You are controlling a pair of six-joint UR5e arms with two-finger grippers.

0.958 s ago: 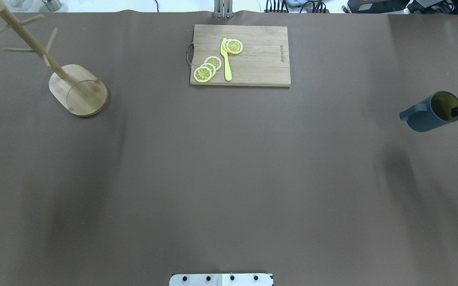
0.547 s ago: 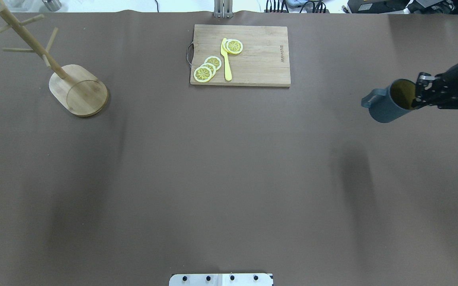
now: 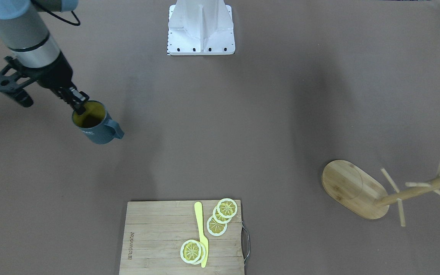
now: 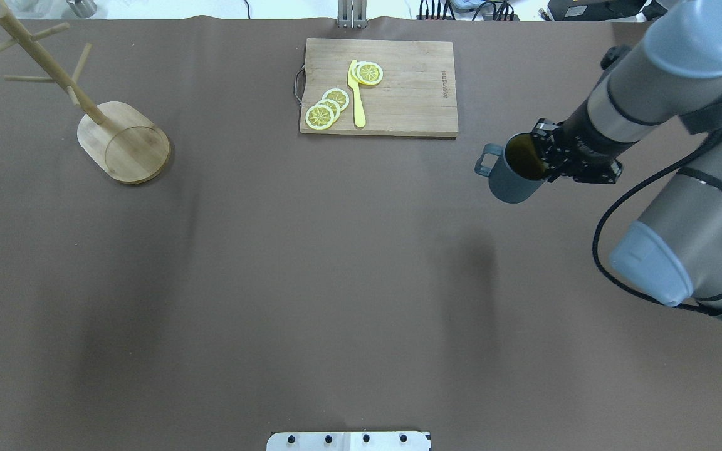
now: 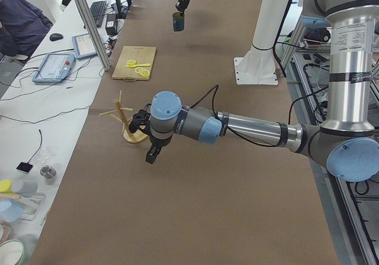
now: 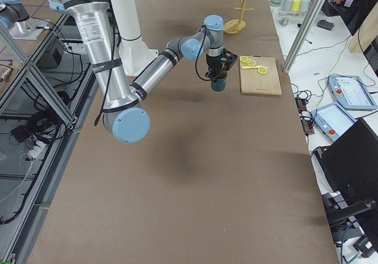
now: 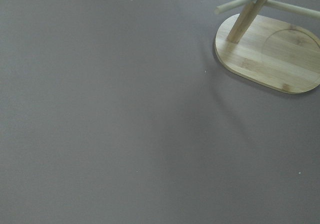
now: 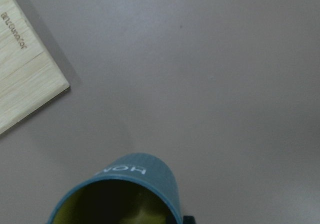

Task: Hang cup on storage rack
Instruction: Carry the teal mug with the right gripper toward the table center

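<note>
Next, I let go of the cup with my right gripper on the table [image 3: 203,146] between the base plate of the white post and the cutting board.
The cup [image 4: 511,178], teal-blue with a yellow inside, hangs in the air right of the table's middle with its handle pointing left. My right gripper [image 4: 546,164] is shut on its rim, one finger inside. The cup also shows in the front view [image 3: 94,131] and in the right wrist view [image 8: 131,180], where the "HOME" lettering is visible. The storage rack [image 4: 124,147], a bamboo mug tree, stands at the far left and shows in the left wrist view [image 7: 270,53]. My left gripper [image 5: 150,156] shows only in the left side view, near the rack's base. I cannot tell whether it is open or shut.
A wooden cutting board [image 4: 411,94] lies at the back centre, just behind and left of the cup. It carries lemon slices [image 4: 326,108] and a yellow knife [image 4: 356,94]. Its corner shows in the right wrist view [image 8: 22,78]. The robot's base plate [image 4: 348,440] is at the front edge.
My right arm has come in from the right edge and carried the cup leftward, to just right of the cutting board. The rack and board have not moved.
</note>
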